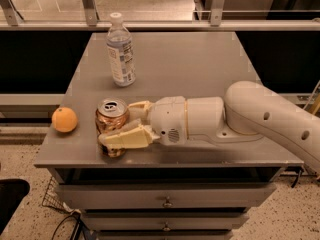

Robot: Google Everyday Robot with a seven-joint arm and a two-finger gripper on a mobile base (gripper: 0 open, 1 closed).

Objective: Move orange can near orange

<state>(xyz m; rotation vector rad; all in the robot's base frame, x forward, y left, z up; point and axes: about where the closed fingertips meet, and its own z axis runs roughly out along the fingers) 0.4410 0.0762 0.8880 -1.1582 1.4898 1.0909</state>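
Next, I release the orange can on the grey table [105, 147] close beside the orange, toward the front edge.
The orange can [111, 120] stands upright near the front left of the grey table [200, 69], its silver pull-tab top showing. My gripper [122, 125] reaches in from the right and is shut on the can, one cream finger [125, 138] in front of it and one behind. The orange [65, 119] sits at the table's left edge, a short gap to the left of the can.
A clear plastic water bottle [121, 50] stands upright at the back left of the table. My white arm [260, 119] lies across the front right of the table. Drawers [165, 201] sit below the front edge. A railing runs behind.
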